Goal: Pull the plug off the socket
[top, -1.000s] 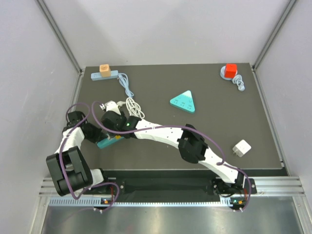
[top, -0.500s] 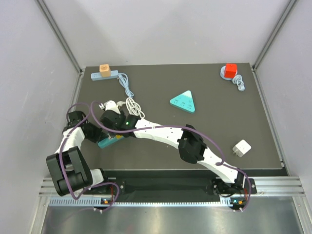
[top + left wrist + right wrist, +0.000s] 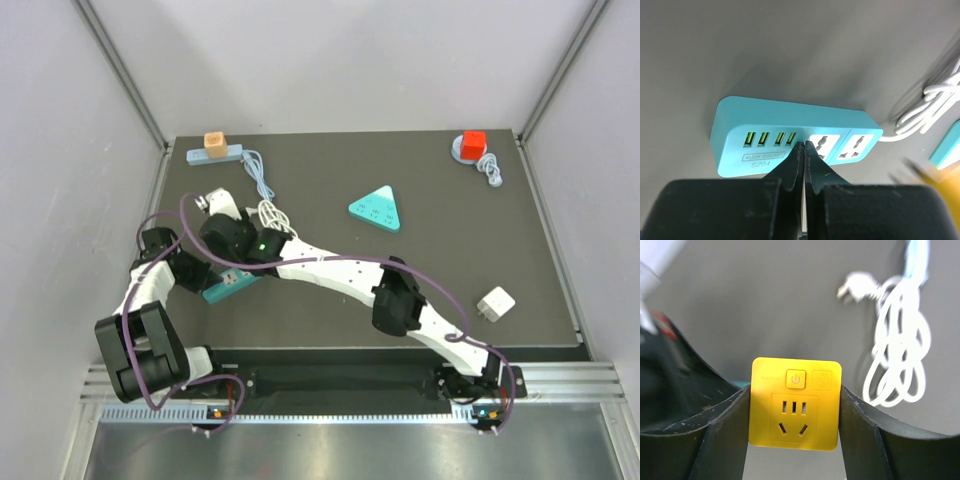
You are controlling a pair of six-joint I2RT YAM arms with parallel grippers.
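The yellow plug will lie on the dark table (image 3: pixel 358 326), by the middle of the table's near edge, after my right gripper releases it. The plug is still held above the table.
A teal power strip (image 3: pixel 765 131) with green USB ports lies on the dark table; it also shows in the top view (image 3: pixel 231 284). Its two sockets are bare. My left gripper (image 3: pixel 804 146) is shut, tips resting on the strip's top between the USB ports and the first socket. My right gripper (image 3: pixel 796 405) is shut on a yellow square plug (image 3: pixel 796 404) and holds it above the table, off the strip. In the top view the right gripper (image 3: pixel 222 232) hides the plug and sits just beyond the left gripper (image 3: pixel 200 278).
A coiled white cable (image 3: pixel 900 355) lies by the right gripper. A blue strip with an orange plug (image 3: pixel 214 149) is at far left, a teal triangle (image 3: pixel 377 208) in the middle, a red plug (image 3: pixel 472 145) at far right, and a white adapter (image 3: pixel 495 303) at near right.
My right gripper has moved up and away from the teal strip with the yellow plug in it. The strip's sockets are now uncovered. The left gripper has stayed on the strip.
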